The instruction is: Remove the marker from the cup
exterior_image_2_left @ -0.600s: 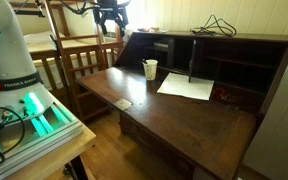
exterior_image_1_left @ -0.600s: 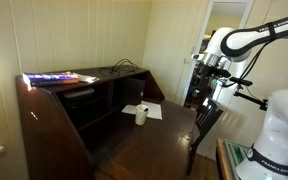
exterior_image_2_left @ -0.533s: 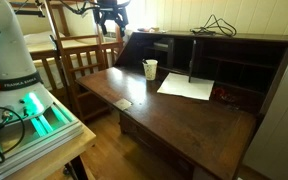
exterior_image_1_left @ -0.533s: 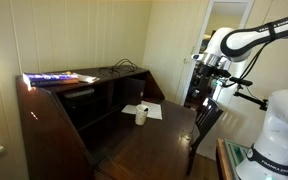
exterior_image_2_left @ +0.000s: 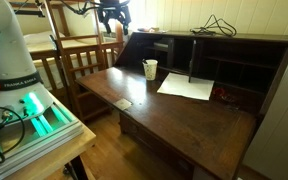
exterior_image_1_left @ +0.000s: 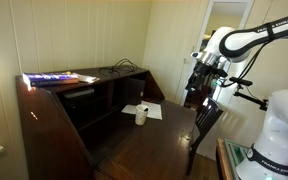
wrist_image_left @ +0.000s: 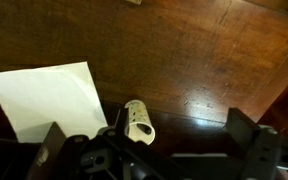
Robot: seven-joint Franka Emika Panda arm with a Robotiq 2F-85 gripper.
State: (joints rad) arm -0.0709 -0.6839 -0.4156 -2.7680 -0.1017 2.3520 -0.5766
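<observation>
The robot's gripper should next move to the marker's upper end [exterior_image_1_left: 143, 105] [wrist_image_left: 144, 128], inside the off-white cup and below its rim, and close there.
The off-white cup [exterior_image_1_left: 141, 116] stands on the dark wooden desk [exterior_image_1_left: 149, 145] beside a white paper sheet. It also shows in the other exterior view [exterior_image_2_left: 150, 69] and in the wrist view [wrist_image_left: 139, 122]. The marker [exterior_image_2_left: 147, 63] is a thin stick that sits inside the cup, below its rim; its dark end shows inside the cup's opening in the wrist view. My gripper [exterior_image_1_left: 197, 85] hangs high in the air, well away from the cup, off the desk's edge [exterior_image_2_left: 111, 17]. It is open and empty, with its fingers [wrist_image_left: 249, 140] spread wide and the cup between them far below.
A white paper sheet [exterior_image_2_left: 187, 87] lies next to the cup. A wooden chair [exterior_image_2_left: 84, 60] stands by the desk under my arm. Cables [exterior_image_2_left: 214, 25] lie on the desk's top shelf. A small flat object [exterior_image_2_left: 123, 104] sits near the desk's front edge.
My gripper has shifted slightly near the desk's edge. The cup, marker and paper have not moved.
</observation>
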